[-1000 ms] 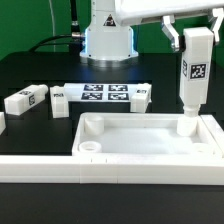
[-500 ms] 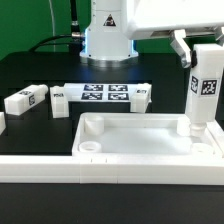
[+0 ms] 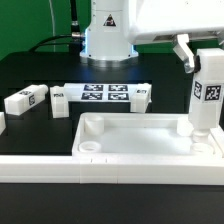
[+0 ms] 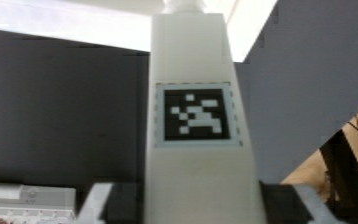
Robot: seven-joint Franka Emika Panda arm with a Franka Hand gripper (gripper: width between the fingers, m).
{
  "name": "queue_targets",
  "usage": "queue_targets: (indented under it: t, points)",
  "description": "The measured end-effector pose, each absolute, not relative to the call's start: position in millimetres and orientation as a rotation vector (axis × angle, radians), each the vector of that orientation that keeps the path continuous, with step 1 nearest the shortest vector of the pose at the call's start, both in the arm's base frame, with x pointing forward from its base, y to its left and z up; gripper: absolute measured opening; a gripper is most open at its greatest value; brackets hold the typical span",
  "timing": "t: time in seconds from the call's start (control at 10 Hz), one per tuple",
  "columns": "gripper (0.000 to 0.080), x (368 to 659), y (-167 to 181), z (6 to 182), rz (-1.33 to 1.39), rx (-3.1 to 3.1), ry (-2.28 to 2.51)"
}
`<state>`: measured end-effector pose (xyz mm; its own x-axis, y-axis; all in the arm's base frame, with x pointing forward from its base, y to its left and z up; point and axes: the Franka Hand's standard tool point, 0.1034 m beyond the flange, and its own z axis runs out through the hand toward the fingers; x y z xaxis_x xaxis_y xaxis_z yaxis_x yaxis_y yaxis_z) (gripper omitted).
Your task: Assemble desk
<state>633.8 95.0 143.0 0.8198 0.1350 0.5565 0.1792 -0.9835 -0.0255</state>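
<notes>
The leg, now held upright above the desk top, will be let go by my gripper in the desk top's corner [image 3: 206, 149] farther from my base, on the side that is away from the loose leg.
The desk top [image 3: 130, 119], a white tray with a raised rim, lies at the front of the black table. A round socket [image 3: 90, 147] shows in its near left corner. My gripper [image 3: 207, 58] is shut on a white square-section leg [image 3: 208, 95] with a black-and-white tag. The leg is held upright with its lower end above the desk top's corner farther from my base, at the exterior view's right. In the wrist view the leg [image 4: 197, 110] fills the middle, between my gripper [image 4: 197, 207] fingers [image 4: 119, 205].
A loose leg [image 3: 27, 100] lies at the exterior view's left. The marker board [image 3: 105, 93] lies behind the desk top, with small tagged white parts [image 3: 60, 98] at its ends. A long white rail [image 3: 110, 172] runs along the front. The robot base [image 3: 107, 40] stands at the back.
The held leg has shifted a little toward the exterior view's right and turned about its long axis. Its lower end stays above the same corner of the desk top.
</notes>
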Motion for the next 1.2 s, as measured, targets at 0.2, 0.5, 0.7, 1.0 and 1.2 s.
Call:
queue_targets:
  t: [0.2, 0.5, 0.7, 1.0, 1.2]
  points:
    - [0.0291, 632.5, 96.0, 136.8, -0.872, -2.926, -0.252]
    - [0.0291, 630.4, 97.3, 129.2, -0.863, -2.928, -0.254]
    - [0.0291, 629.0, 96.5, 124.6, -0.852, -2.931, -0.253]
    - [0.0291, 626.3, 98.9, 115.1, -0.842, -2.933, -0.256]
    - [0.0291, 628.4, 101.0, 113.5, -0.894, -2.923, -0.257]
